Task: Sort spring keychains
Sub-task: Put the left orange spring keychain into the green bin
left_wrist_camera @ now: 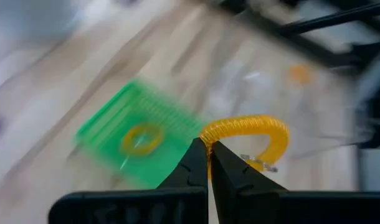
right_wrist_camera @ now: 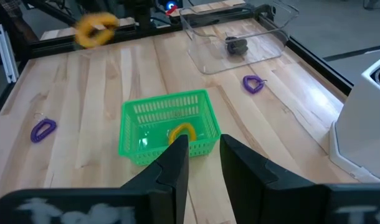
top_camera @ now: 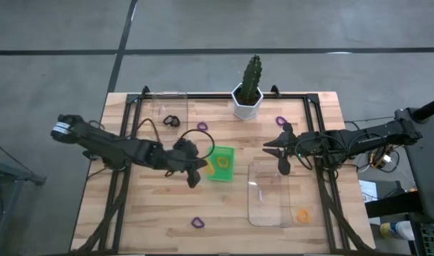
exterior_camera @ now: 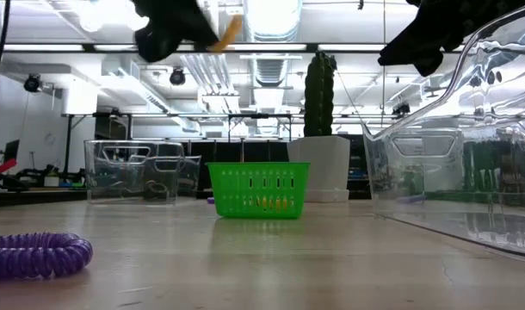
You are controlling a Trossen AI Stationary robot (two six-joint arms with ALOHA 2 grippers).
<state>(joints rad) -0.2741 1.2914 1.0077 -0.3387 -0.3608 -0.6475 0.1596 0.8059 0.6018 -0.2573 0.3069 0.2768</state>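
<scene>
The orange keychain in my left gripper, now high above the table, will be let go in the small green tray, close against the near side of the orange keychain (top_camera: 223,168) (left_wrist_camera: 157,149) there.
My left gripper (top_camera: 192,171) is shut on an orange spring keychain (left_wrist_camera: 246,134), high above the table just left of the small green tray (top_camera: 220,163). It also shows at the top of the low view (exterior_camera: 172,26). The tray holds another orange keychain (right_wrist_camera: 182,132). My right gripper (top_camera: 279,156) hangs open and empty to the right of the tray, above the table. Purple keychains lie flat on the wood at the far side (top_camera: 202,126) (top_camera: 281,121) and the near side (top_camera: 197,222). An orange one (top_camera: 302,214) lies near right. A black one (top_camera: 171,120) lies in the far clear tray (top_camera: 167,107). My left gripper pinches the orange keychain's coil at one end of the loop (left_wrist_camera: 210,135) between its two fingertips. The rest of the loop sticks out beyond the fingers. The keychain is lifted clear of the table and the tray.
A second clear tray (top_camera: 269,192) lies right of the middle, below my right gripper. A potted cactus (top_camera: 249,89) stands at the far edge. A black frame (top_camera: 313,128) runs along the table's sides. Bare wood (top_camera: 153,206) lies at the near left.
</scene>
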